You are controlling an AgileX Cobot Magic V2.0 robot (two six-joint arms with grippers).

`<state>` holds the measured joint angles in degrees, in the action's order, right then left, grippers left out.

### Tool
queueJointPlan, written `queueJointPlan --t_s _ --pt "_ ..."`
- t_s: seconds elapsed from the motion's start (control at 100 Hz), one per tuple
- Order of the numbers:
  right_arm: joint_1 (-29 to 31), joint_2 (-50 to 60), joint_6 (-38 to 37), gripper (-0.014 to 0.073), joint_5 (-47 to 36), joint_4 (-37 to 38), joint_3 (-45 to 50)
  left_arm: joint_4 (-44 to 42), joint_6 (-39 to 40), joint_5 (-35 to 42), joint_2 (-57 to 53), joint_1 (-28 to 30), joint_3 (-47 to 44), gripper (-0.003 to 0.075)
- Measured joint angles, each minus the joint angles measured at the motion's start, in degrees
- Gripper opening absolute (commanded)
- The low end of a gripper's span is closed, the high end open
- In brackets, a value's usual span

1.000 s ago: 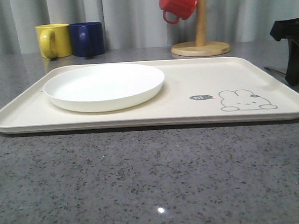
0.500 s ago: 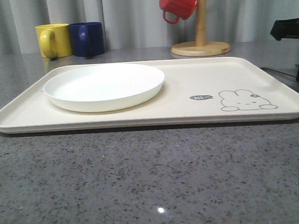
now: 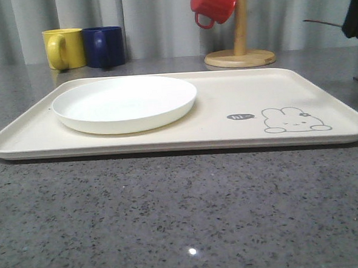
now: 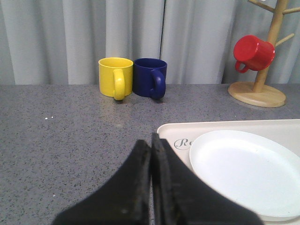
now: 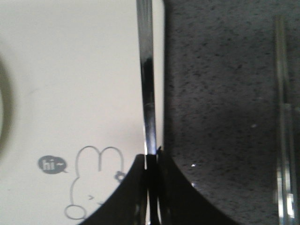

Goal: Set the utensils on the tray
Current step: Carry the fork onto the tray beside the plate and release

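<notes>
Next, my right gripper lets go of the metal utensil on the tray (image 3: 231, 106) (image 5: 43, 133) between the white plate and the rabbit drawing.
The cream tray (image 3: 225, 95) lies across the middle of the table, and the white plate (image 3: 125, 102) rests on its left half. At the upper right edge of the front view my right gripper (image 3: 355, 20) hangs above the tray's right end. In the right wrist view this gripper (image 5: 152, 159) is shut on the thin shiny handle of a metal utensil (image 5: 146, 70); its head is out of frame. The handle runs above the tray's right rim, near the rabbit drawing (image 5: 96, 187). Flat metal chopsticks (image 5: 283, 117) lie on the table beside the tray. My left gripper (image 4: 151, 139) is shut and empty, near the tray's corner (image 4: 171, 133).
A yellow mug (image 3: 64, 48) and a blue mug (image 3: 104, 46) stand behind the tray at the left. A red mug (image 3: 213, 3) hangs on the wooden mug stand (image 3: 240, 57) behind the tray's right half. Grey stone table (image 3: 184, 212) stretches in front.
My right gripper has risen from table level beside the tray's right end to the upper right edge of the front view, and a thin utensil handle now sticks out from it.
</notes>
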<state>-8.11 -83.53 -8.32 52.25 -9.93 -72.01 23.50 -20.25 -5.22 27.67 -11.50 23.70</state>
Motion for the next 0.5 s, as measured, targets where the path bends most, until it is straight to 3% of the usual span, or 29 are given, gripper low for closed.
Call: queueJointPlan --t_s 0.5 --pt "-19.6 -6.6 -28.5 0.0036 -6.7 14.2 -2.6 0.0 0.0 0.0 0.0 0.0 0.0 -0.0018"
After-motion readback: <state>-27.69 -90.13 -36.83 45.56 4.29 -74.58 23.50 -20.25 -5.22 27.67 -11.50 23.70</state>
